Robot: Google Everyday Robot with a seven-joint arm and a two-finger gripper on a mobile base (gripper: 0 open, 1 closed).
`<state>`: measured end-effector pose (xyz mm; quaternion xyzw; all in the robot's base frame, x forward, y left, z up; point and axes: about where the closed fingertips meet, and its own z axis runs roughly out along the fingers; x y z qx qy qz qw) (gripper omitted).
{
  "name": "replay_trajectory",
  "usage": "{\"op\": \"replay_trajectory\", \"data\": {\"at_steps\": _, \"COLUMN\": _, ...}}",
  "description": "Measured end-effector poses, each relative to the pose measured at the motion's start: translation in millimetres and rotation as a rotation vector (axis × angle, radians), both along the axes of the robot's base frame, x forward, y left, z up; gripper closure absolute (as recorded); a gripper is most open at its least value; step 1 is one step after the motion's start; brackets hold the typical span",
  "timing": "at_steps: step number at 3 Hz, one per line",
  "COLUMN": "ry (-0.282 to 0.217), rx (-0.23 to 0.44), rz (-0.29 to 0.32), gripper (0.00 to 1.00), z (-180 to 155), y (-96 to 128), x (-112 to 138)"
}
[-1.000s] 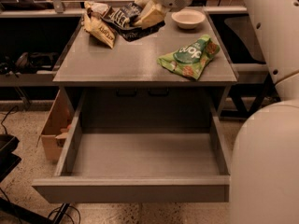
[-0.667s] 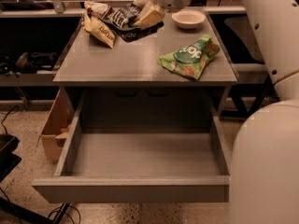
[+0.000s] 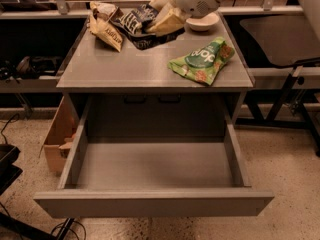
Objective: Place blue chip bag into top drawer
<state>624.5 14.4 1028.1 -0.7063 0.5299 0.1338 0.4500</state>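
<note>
My gripper should release the blue chip bag on the top drawer's bottom [image 3: 167, 170], just behind the middle of that drawer's front panel.
The blue chip bag [image 3: 136, 28] is held crumpled in my gripper, in the air above the grey cabinet top [image 3: 130, 69], dark navy with white lettering. My gripper [image 3: 166, 11] is at the bag's right end, up above the cabinet top and holding the bag. The white arm reaches in from the upper right. The top drawer [image 3: 155, 201] is pulled fully out below the cabinet top, and its inside [image 3: 155, 164] holds nothing.
A tan-and-brown bag [image 3: 104, 25] lies just left of the blue bag. A green bag [image 3: 202, 61] lies at the right of the cabinet top. A white bowl [image 3: 202, 21] stands just right of the gripper. A cardboard box [image 3: 57, 139] sits on the floor at the left.
</note>
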Motion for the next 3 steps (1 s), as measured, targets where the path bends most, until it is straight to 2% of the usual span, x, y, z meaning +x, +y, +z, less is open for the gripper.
{"op": "replay_trajectory", "data": {"at_steps": 1, "ry": -0.024, "rx": 0.078, "rz": -0.017, "gripper": 1.0, "z": 15.5, "y": 6.3, "x": -58.4}}
{"op": "replay_trajectory", "data": {"at_steps": 2, "ry": 0.053, "rx": 0.048, "rz": -0.075, "gripper": 1.0, "z": -31.5, "y": -12.5, "x": -92.1}}
{"op": "replay_trajectory", "data": {"at_steps": 3, "ry": 0.198, "rx": -0.001, "rz": -0.126, "gripper": 1.0, "z": -120.2, "y": -28.3, "x": -113.5}}
